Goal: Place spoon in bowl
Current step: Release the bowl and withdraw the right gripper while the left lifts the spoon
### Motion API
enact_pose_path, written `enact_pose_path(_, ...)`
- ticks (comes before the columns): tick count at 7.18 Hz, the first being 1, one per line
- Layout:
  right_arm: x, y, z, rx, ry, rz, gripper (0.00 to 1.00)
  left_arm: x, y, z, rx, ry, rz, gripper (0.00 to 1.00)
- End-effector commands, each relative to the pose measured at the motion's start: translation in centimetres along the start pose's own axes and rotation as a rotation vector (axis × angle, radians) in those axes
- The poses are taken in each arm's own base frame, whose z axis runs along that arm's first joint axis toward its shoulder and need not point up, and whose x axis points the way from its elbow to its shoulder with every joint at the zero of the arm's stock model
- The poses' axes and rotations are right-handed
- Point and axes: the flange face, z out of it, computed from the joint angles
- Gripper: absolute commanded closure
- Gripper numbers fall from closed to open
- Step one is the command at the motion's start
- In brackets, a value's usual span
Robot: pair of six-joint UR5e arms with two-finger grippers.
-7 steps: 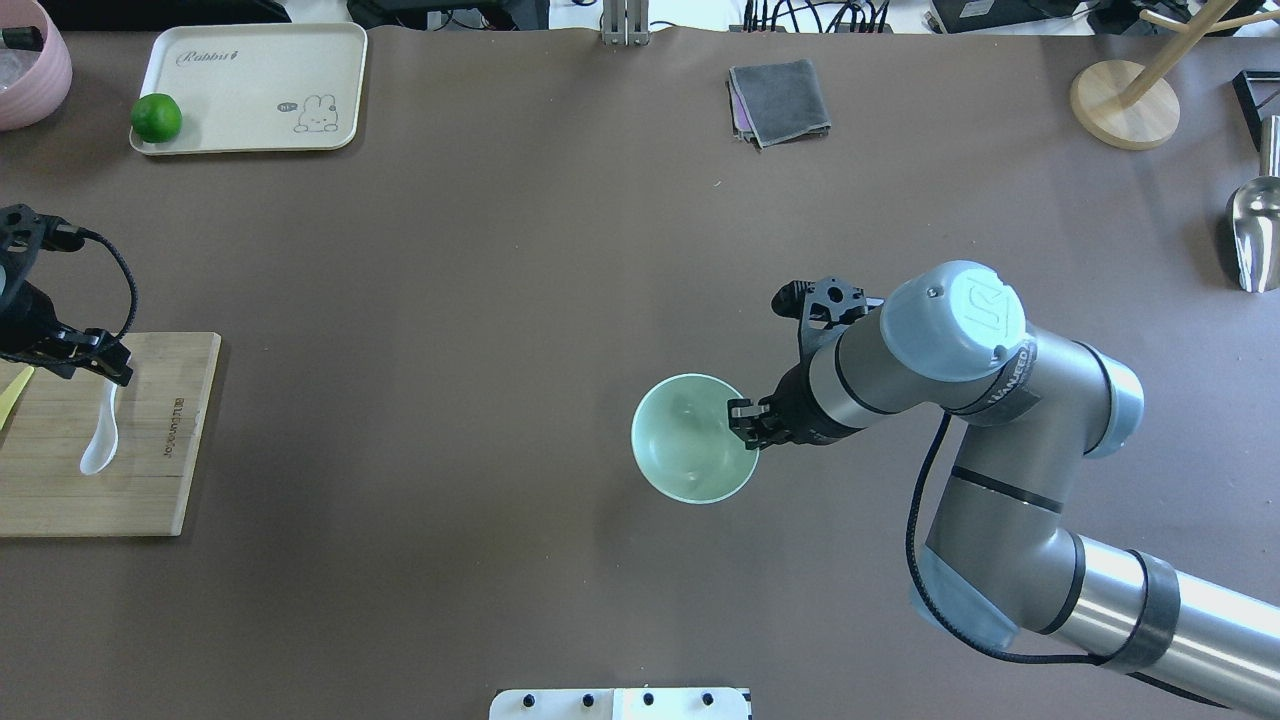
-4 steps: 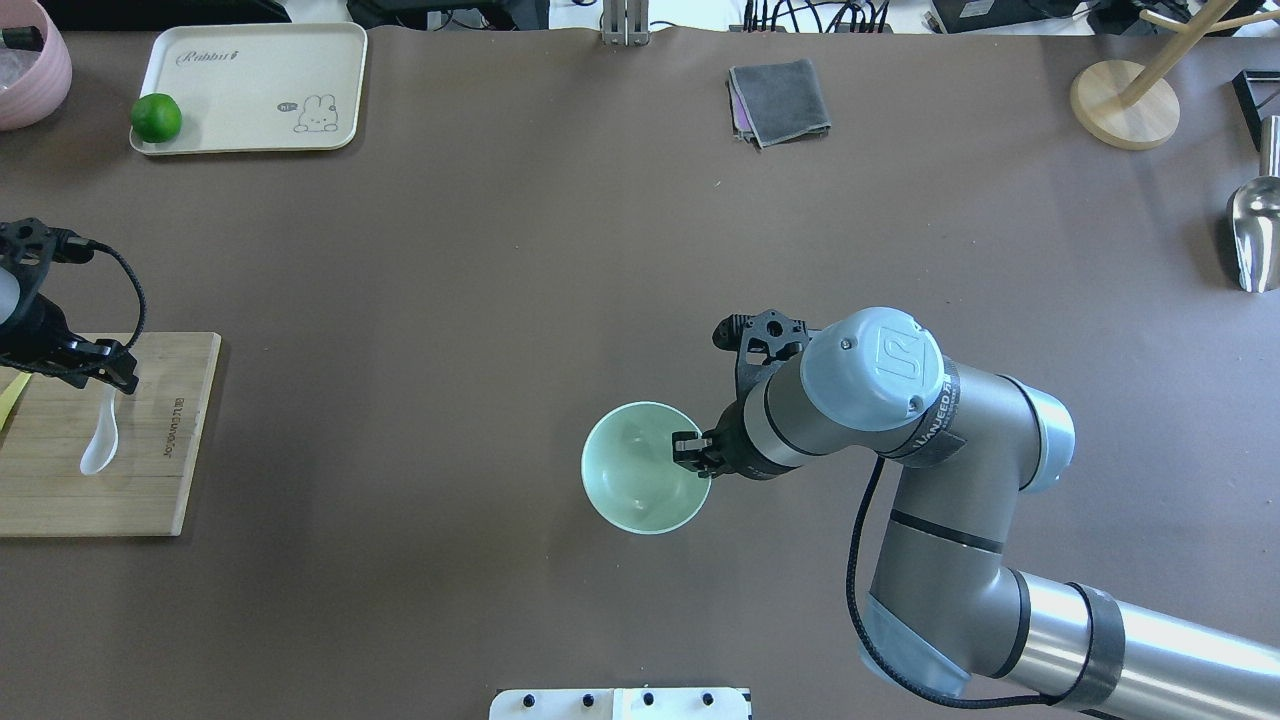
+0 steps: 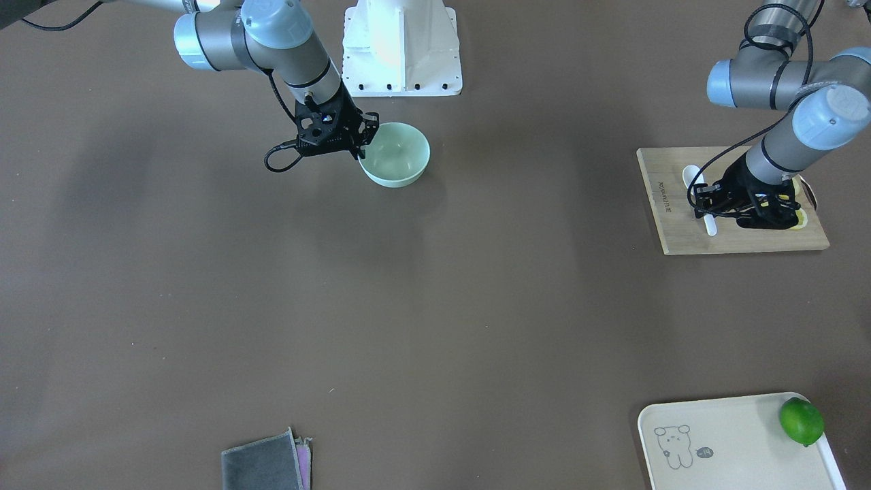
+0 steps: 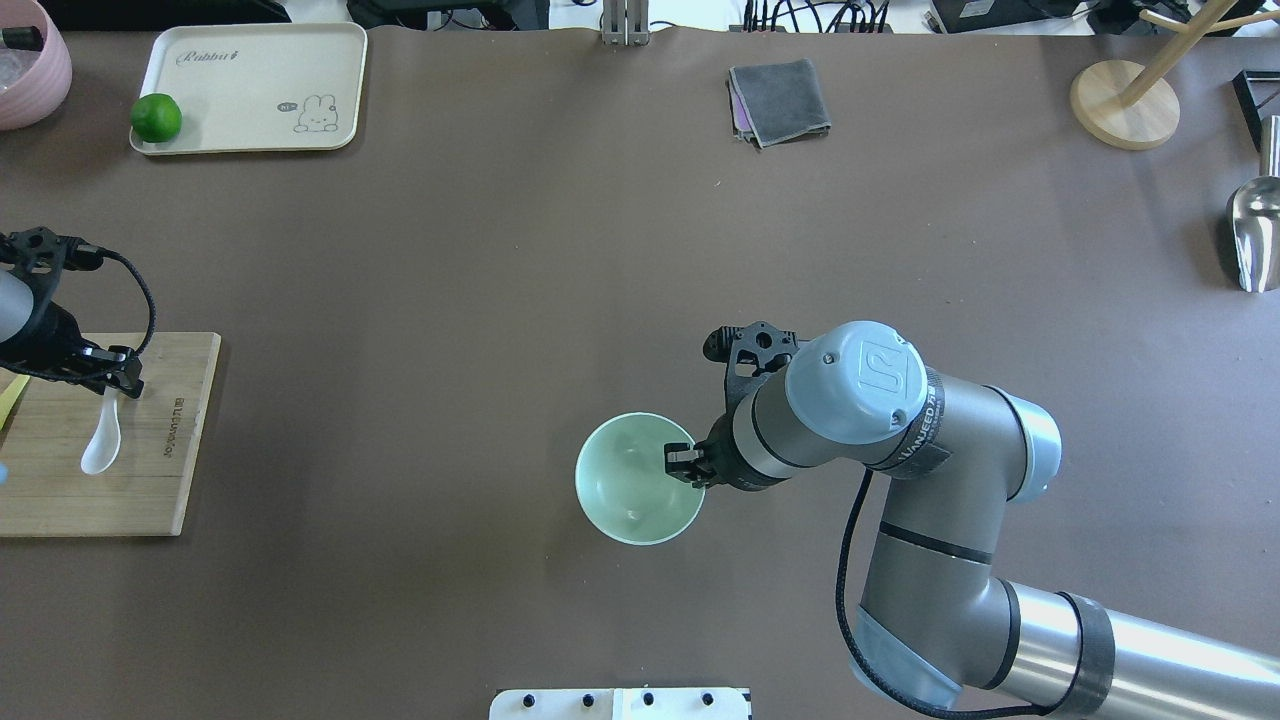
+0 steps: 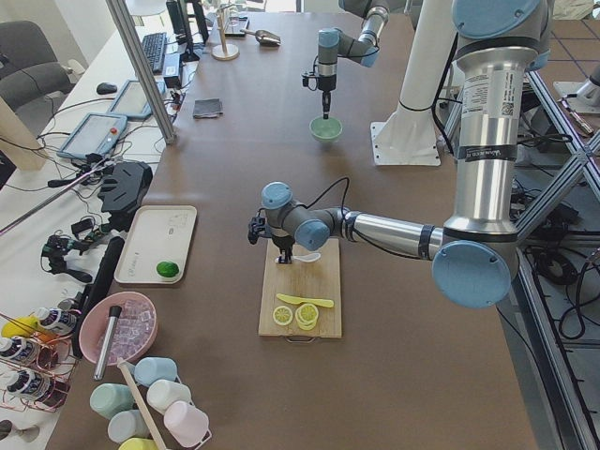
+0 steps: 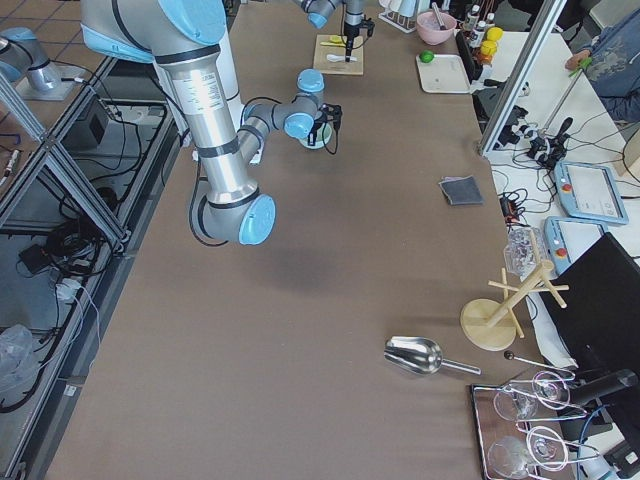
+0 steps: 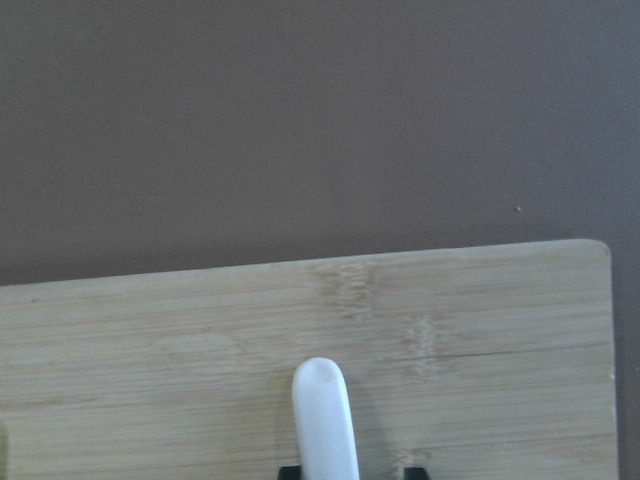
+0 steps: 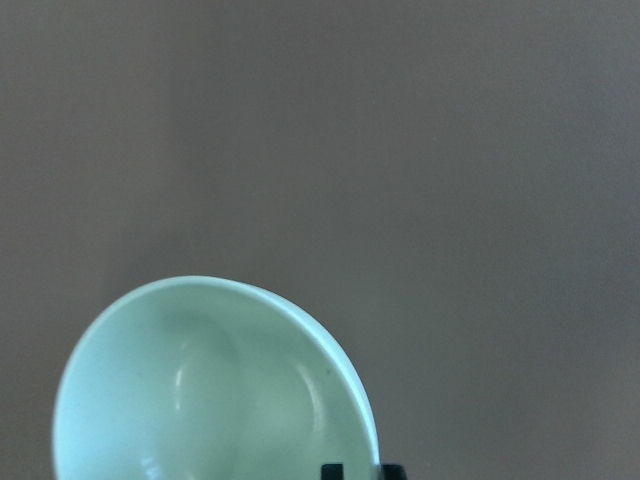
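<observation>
Next, my left gripper lets go of the white spoon inside the mint-green bowl (image 3: 400,162), with the spoon's handle over the bowl's far rim.
The white spoon (image 4: 102,445) lies on the wooden cutting board (image 4: 160,480) at the table's left edge, scoop toward the robot. My left gripper (image 4: 112,382) is low over the handle end. In the left wrist view the handle (image 7: 323,420) lies between the two fingertips (image 7: 411,468) with a gap on one side, so the gripper is open. My right gripper (image 4: 686,462) is shut on the right rim of the mint-green bowl (image 4: 632,485) at the table's middle near side. The bowl (image 3: 398,153) looks slightly tilted. It is empty (image 8: 200,400).
A cream tray (image 4: 260,90) with a lime (image 4: 156,117) sits far left. A pink bowl (image 4: 30,65), a grey cloth (image 4: 780,100), a wooden stand (image 4: 1125,105) and a metal scoop (image 4: 1255,235) ring the far and right edges. A yellow knife (image 5: 305,301) and lemon slices (image 5: 298,317) lie on the board.
My right arm has carried the bowl left and toward the robot's side. My left gripper has shifted slightly right over the spoon's handle end; the spoon has not moved.
</observation>
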Motion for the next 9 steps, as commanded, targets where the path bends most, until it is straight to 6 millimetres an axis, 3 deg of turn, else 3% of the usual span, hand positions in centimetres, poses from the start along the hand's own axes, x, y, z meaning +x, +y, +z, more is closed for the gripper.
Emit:
enact_pose_path(1, 0.1, -0.1, 0.2, 0.006, 0.005, 0.017, 0.01, 1.2, -0.2, -1.0, 0.017, 0.016, 0.011, 1.00)
enact_pose_path(2, 0.1, -0.4, -0.3, 0.013, -0.002, 0.018, 0.00, 3.2, -0.8, -2.4, 0.036, 0.040, -0.003, 1.00)
enact_pose_path(3, 0.9, -2.0, -1.7, 0.023, -0.009, 0.037, 0.00, 6.7, -2.7, -4.2, 0.067, 0.079, -0.034, 1.00)
enact_pose_path(4, 3.2, -4.9, -4.1, 0.028, -0.009, 0.078, 0.00, 12.4, -4.5, -6.5, 0.072, 0.117, -0.063, 1.00)
enact_pose_path(5, 7.2, -7.4, -6.8, 0.018, -0.005, 0.128, 0.00, 18.9, -5.3, -9.0, 0.058, 0.136, -0.085, 1.00)
enact_pose_path(6, 10.7, -9.3, -9.1, 0.036, 0.004, 0.131, 0.00, 24.5, -4.6, -11.3, 0.042, 0.163, -0.103, 1.00)
enact_pose_path(7, 15.4, -10.2, -9.7, 0.033, 0.044, 0.085, 0.00, 29.7, -3.5, -11.8, 0.021, 0.190, -0.113, 1.00)
enact_pose_path(9, 24.6, -12.5, -12.4, 0.029, 0.102, 0.042, 0.00, 42.3, 1.5, -9.6, 0.023, 0.219, -0.116, 1.00)
